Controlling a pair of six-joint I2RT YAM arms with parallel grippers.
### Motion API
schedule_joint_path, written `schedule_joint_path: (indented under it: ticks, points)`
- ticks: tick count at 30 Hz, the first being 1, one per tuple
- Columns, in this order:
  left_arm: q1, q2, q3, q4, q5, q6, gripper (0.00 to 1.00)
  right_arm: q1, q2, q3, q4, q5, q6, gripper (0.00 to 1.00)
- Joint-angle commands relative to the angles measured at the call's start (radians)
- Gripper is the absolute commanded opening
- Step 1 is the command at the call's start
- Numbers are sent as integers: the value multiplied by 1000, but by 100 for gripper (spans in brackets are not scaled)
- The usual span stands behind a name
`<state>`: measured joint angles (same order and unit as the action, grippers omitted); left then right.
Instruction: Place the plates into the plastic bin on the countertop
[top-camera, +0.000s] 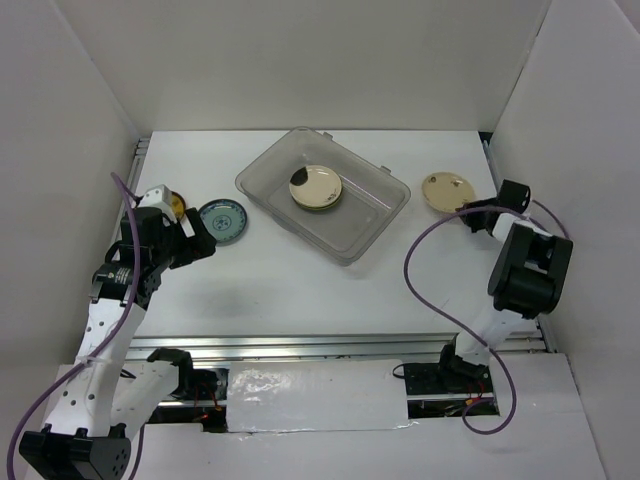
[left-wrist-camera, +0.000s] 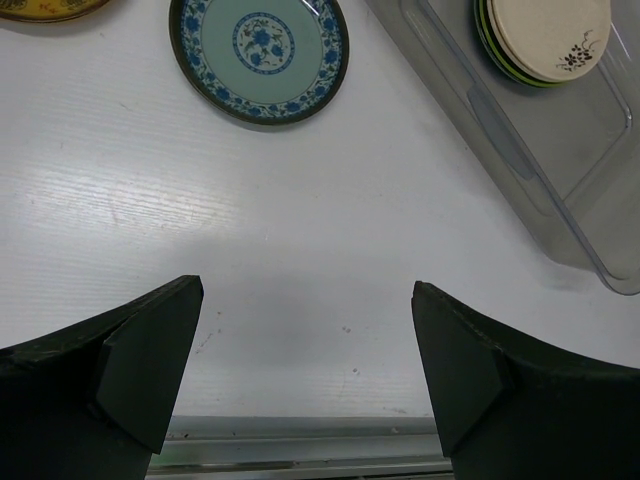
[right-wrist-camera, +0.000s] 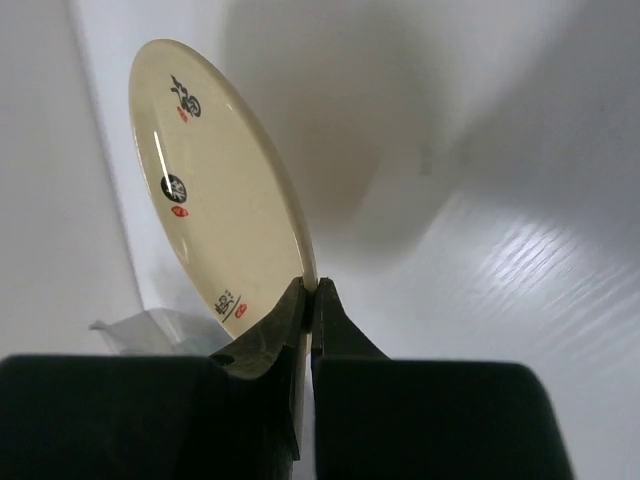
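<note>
I need to close my left gripper on the teal-patterned plate's rim (top-camera: 213, 237) (left-wrist-camera: 202, 96), at the near side toward the golden-brown plate.
The clear plastic bin (top-camera: 381, 217) lies at the back middle of the white countertop (top-camera: 300, 285) and holds a stack of plates topped by a cream one (top-camera: 316, 187); it also shows in the left wrist view (left-wrist-camera: 545, 195). My right gripper (top-camera: 472, 212) is shut on the rim of a cream plate (top-camera: 446, 191) right of the bin; in the right wrist view the plate (right-wrist-camera: 215, 225) stands tilted up from my gripper (right-wrist-camera: 313, 293). My left gripper (top-camera: 196, 243) is open and empty (left-wrist-camera: 305, 375), just near a teal-patterned plate (top-camera: 222, 219) (left-wrist-camera: 258, 55). A golden-brown plate (top-camera: 176, 206) (left-wrist-camera: 45, 8) lies further left.
White walls close in the left, back and right sides. A metal rail (top-camera: 330, 345) runs along the front edge of the countertop and shows in the left wrist view (left-wrist-camera: 300, 440). A purple cable (top-camera: 425, 280) loops over the counter beside the right arm.
</note>
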<state>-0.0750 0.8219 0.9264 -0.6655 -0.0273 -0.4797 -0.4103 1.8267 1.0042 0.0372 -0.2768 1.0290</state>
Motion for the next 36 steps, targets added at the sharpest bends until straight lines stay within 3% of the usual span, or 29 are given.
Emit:
schedule_joint_path:
  ticks: [1, 6, 10, 13, 14, 17, 21, 28, 29, 30, 32, 33, 35, 36]
  points:
    - [4, -9, 8, 6, -68, -33, 99, 25, -237, 37, -29, 126, -1, 0]
    - [4, -36, 15, -32, -209, -95, 99, 134, -308, 244, -183, 171, -102, 0]
    - [4, -8, 31, -63, -270, -151, 99, 318, -149, 456, -316, 45, -210, 0]
    - [20, 62, 37, -50, -213, -192, 99, 405, -11, 548, -324, -110, -215, 0]
    - [29, 107, 34, -30, -176, -198, 99, 486, 35, 572, -315, -119, -214, 0]
    - [70, 189, 20, 29, -95, -220, 99, 579, 121, 634, -301, -113, -207, 0]
    - [132, 302, 3, 63, -88, -237, 99, 631, 238, 717, -293, -136, -187, 0]
    - [164, 307, -83, 127, -69, -258, 99, 662, 397, 895, -381, -121, -216, 2]
    - [165, 309, -89, 135, -68, -260, 99, 663, 401, 898, -404, -114, -219, 7]
    - [170, 312, -98, 145, -63, -266, 99, 668, 398, 893, -404, -101, -225, 39]
    - [173, 328, -106, 159, -56, -275, 99, 673, 353, 840, -387, -82, -234, 66]
    - [176, 339, -106, 179, -43, -287, 99, 676, 332, 820, -384, -69, -244, 88]
    - [182, 376, -97, 194, -39, -301, 99, 680, 249, 752, -367, -45, -254, 100]
    - [188, 393, -89, 204, -37, -319, 99, 685, 191, 707, -361, -44, -265, 100]
